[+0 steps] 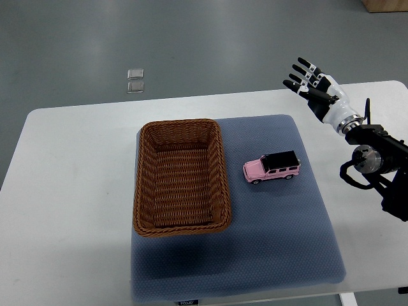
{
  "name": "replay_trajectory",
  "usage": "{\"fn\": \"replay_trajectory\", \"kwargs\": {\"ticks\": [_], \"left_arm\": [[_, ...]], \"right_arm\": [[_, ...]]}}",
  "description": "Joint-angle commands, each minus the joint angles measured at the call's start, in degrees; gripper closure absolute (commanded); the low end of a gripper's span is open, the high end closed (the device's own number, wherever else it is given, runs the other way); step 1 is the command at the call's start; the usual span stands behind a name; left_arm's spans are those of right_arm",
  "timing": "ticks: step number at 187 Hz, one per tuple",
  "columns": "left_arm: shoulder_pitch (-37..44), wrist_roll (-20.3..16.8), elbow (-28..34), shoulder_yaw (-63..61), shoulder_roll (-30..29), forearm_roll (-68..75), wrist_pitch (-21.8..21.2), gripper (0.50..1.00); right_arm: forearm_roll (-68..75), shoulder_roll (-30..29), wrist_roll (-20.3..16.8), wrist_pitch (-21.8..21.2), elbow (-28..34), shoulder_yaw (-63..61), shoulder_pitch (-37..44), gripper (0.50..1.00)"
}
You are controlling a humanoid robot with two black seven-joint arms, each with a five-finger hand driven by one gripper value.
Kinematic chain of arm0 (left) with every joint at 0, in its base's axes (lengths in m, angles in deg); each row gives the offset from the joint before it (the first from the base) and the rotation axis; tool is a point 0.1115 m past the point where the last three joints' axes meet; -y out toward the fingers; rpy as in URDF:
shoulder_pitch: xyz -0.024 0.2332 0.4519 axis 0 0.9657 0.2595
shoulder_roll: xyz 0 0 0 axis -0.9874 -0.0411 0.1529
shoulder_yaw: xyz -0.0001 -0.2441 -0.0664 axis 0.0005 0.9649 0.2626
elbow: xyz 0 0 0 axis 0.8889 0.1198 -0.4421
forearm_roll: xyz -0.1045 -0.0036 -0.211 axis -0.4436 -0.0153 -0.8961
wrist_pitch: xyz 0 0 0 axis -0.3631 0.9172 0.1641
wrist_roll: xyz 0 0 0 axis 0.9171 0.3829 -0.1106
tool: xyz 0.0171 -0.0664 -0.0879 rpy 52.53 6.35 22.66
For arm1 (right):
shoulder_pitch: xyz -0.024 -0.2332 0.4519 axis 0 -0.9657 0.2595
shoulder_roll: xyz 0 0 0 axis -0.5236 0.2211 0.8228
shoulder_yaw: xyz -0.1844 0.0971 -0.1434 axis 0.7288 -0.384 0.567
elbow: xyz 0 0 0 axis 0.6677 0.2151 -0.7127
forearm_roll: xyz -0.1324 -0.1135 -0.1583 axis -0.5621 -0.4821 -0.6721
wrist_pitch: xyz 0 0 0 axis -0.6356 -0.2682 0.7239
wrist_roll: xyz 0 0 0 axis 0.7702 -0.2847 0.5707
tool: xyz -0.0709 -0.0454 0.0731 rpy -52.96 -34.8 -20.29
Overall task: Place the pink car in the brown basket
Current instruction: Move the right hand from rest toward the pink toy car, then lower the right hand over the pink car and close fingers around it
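Note:
I will close my right gripper on the rear half of the pink car (286, 163), with its fingers across the car's black roof.
A pink toy car (272, 168) with a black roof stands on the grey-blue mat (274, 236), just right of the brown wicker basket (144, 185). The basket is rectangular and holds nothing. My right hand (310, 81) is raised above the table's far right corner, well beyond and to the right of the car. Its fingers are spread and hold nothing. Its arm (373, 156) comes in from the right edge. The left arm does not show.
The white table (70, 191) carries the mat and the basket. Two small clear squares (135, 81) lie on the grey floor beyond the table's far edge. A wooden box corner (386, 5) shows at the top right.

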Motion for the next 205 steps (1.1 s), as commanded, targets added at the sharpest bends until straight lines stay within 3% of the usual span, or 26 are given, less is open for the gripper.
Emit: {"fn": "replay_trajectory", "kwargs": {"ticks": [1,32,75,121,205], "left_arm": [[0.0,0.0,0.09,0.09,0.0,-0.01,0.0,0.5],[0.0,0.0,0.61,0.09,0.0,-0.01,0.0,0.5],[0.18,0.0,0.7,0.18,0.0,-0.01,0.0,0.5],[0.35,0.0,0.79,0.18,0.0,-0.01,-0.09,0.5],[0.44,0.0,0.88,0.09,0.0,-0.01,-0.09,0.5]], "right_arm": [[-2.21,0.0,0.02,-0.14,0.03,0.01,-0.08,0.583],[-5.64,0.0,0.11,-0.58,0.21,0.1,-0.08,0.583],[-11.61,0.18,0.11,-4.44,0.29,0.1,0.1,0.585],[-18.65,2.11,0.19,-5.06,4.34,0.63,0.8,0.585],[-54.33,13.97,3.09,-4.18,20.24,5.46,0.98,0.585]]}}
